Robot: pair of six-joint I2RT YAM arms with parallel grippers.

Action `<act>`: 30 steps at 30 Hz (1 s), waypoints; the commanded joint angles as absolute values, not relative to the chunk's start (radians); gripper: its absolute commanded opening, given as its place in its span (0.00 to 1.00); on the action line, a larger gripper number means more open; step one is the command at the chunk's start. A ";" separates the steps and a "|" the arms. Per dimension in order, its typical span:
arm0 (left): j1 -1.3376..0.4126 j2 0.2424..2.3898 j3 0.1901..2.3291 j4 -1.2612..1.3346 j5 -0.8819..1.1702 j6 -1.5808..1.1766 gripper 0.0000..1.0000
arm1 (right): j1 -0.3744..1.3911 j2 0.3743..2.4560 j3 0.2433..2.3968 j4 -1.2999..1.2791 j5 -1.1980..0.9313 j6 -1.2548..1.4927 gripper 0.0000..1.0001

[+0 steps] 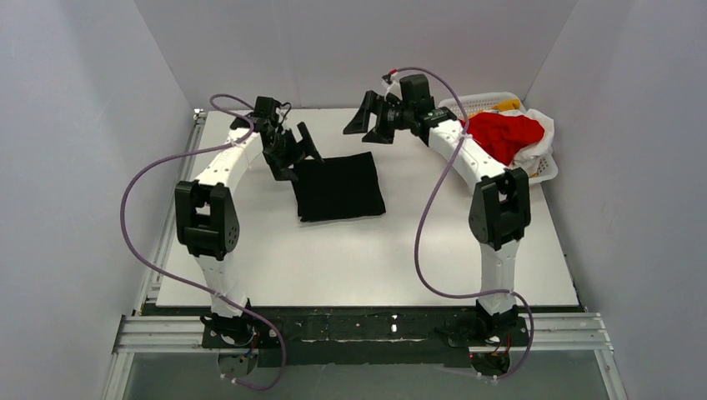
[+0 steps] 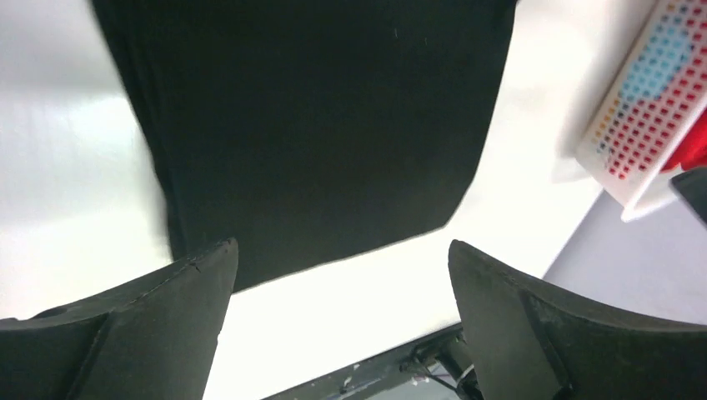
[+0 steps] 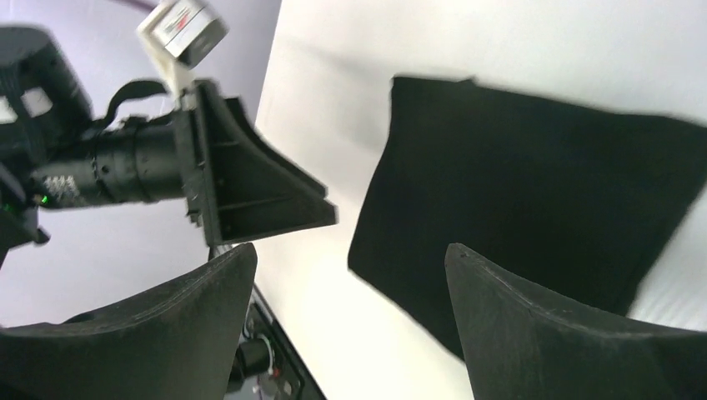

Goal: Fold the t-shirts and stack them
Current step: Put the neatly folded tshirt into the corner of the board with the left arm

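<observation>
Next, I move my left gripper to the black t-shirt and close it on the middle of its side edge point(image 1: 296, 187) point(image 2: 148, 117) farthest from the white basket.
A black t-shirt point(image 1: 338, 188) lies folded into a flat square on the white table point(image 1: 367, 258); it also fills the upper part of the left wrist view point(image 2: 317, 125) and the right side of the right wrist view point(image 3: 534, 192). My left gripper point(image 1: 294, 155) hovers open at the square's far left corner, nothing between its fingers point(image 2: 167, 325). My right gripper point(image 1: 369, 121) hangs open above the table behind the square, also empty. A red t-shirt point(image 1: 503, 135) is heaped in the white basket point(image 1: 544, 165) at the right, with white cloth point(image 1: 538, 117) and a bit of yellow point(image 1: 507, 105) beside it.
The basket's lattice wall point(image 2: 642, 108) shows at the right of the left wrist view. The left arm's gripper point(image 3: 242, 183) appears in the right wrist view. Grey walls point(image 1: 83, 125) enclose the table on three sides; a metal rail point(image 1: 367, 329) runs along the near edge.
</observation>
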State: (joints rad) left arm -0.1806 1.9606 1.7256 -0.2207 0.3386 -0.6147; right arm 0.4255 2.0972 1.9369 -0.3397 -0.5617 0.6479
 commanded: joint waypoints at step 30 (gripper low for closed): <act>-0.209 1.696 1.223 -0.164 0.199 -0.582 0.98 | 0.413 1.562 1.203 -0.189 -0.265 0.580 0.93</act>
